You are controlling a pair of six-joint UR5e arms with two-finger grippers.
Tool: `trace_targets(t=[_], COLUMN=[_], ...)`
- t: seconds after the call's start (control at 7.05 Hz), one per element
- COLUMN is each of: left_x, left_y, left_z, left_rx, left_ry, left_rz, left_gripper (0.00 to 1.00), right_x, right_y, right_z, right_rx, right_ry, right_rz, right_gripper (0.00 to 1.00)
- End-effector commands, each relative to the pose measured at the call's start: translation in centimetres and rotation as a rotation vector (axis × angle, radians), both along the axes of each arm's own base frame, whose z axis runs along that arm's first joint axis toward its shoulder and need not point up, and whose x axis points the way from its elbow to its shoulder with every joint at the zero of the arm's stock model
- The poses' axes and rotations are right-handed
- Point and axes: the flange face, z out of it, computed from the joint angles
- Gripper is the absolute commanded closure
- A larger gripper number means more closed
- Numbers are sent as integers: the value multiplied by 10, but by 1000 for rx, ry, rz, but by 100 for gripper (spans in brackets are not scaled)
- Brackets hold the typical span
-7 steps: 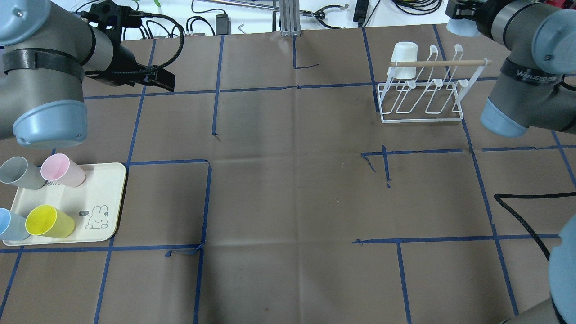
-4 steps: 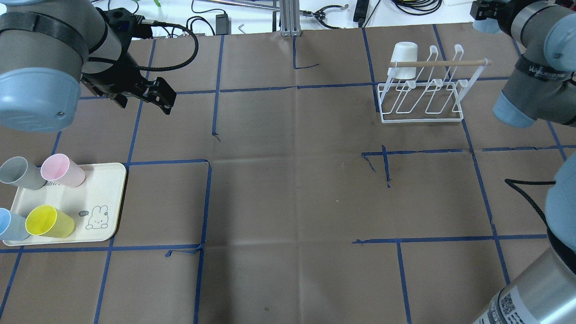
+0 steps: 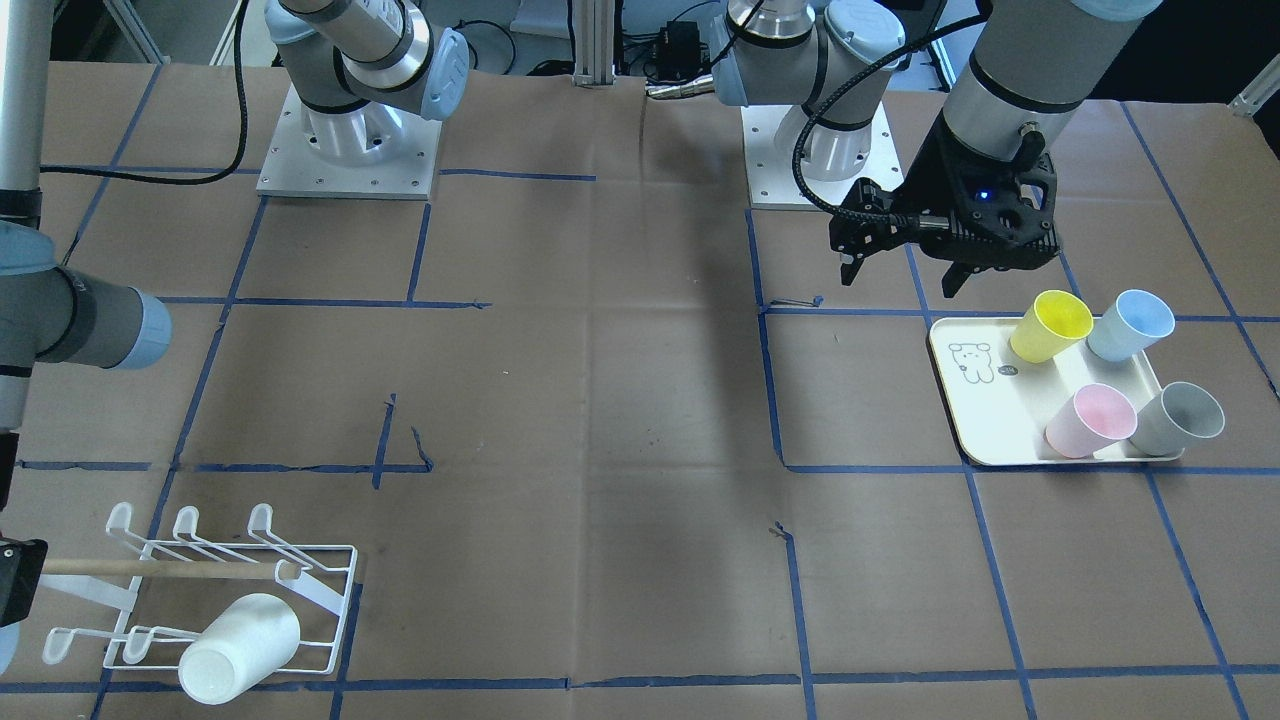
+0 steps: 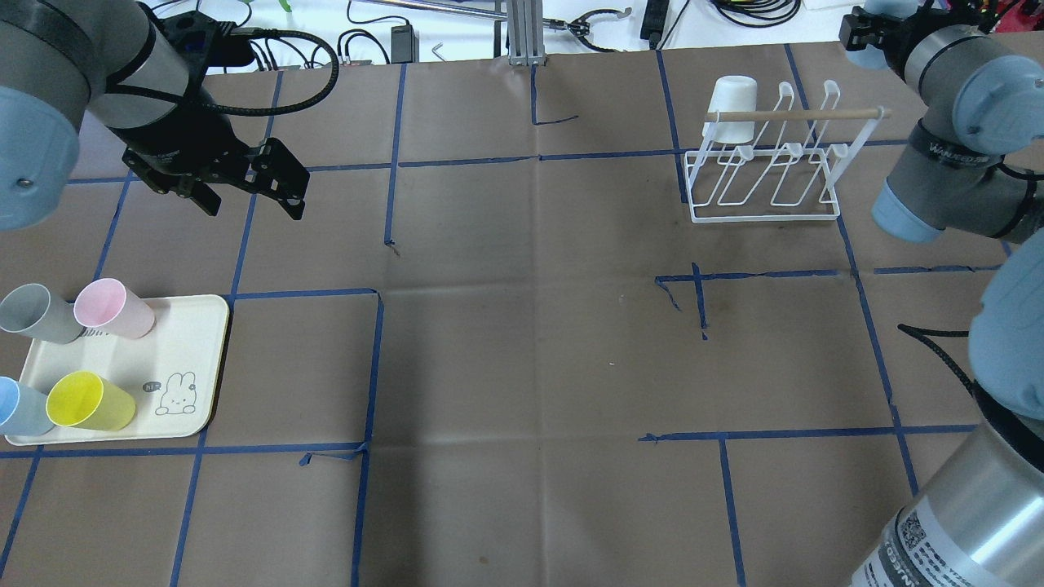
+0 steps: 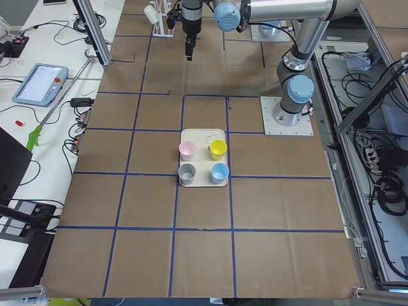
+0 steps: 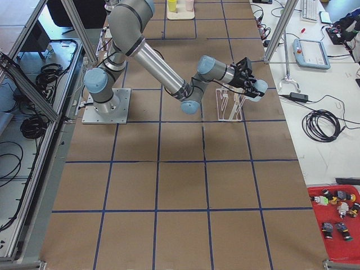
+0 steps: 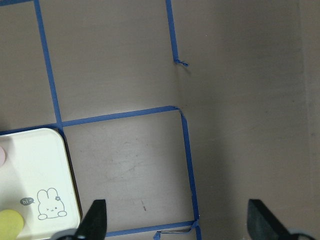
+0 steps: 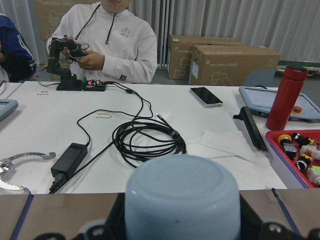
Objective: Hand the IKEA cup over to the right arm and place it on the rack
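Next, I let go of the pale blue cup with my right gripper on the rack's bare end peg (image 3: 88, 655) in the row of the white cup.
My right gripper (image 4: 869, 33) is at the far right corner of the table, beyond the rack, and is shut on a pale blue cup (image 8: 182, 200) that fills the lower middle of the right wrist view. The white wire rack (image 4: 767, 163) with its wooden dowel stands at the far right and bears one upturned white cup (image 4: 732, 110) on a far-left prong. It also shows in the front-facing view (image 3: 200, 590). My left gripper (image 4: 249, 204) is open and empty, above the bare table beyond the tray; its fingertips (image 7: 97, 220) stand wide apart.
A cream tray (image 4: 188, 359) with a rabbit drawing lies at the near left. It holds a grey cup (image 4: 37, 314), a pink cup (image 4: 114, 308), a blue cup (image 4: 20, 408) and a yellow cup (image 4: 90, 401). Cables lie beyond the table's far edge.
My left gripper has swung down and nearer, toward the tray, and turned. My right arm has shifted right with the pale blue cup still held.
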Motion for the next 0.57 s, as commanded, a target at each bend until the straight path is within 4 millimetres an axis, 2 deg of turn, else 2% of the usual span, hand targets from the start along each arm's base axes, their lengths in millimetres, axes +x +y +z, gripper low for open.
trace_targets(t=[0.0,0.43], left_x=[0,-7], left_y=[-1,-7], left_z=[-1,10], left_rx=[1,-13], left_ry=[-13,-4], left_rz=[52,113], left_gripper=[1,2], right_x=[10,12], right_y=[5,8], right_z=[-16,-39], right_rx=[-6,0], right_ry=[-6,-8], right_rz=[9,9], right_gripper=[89,90])
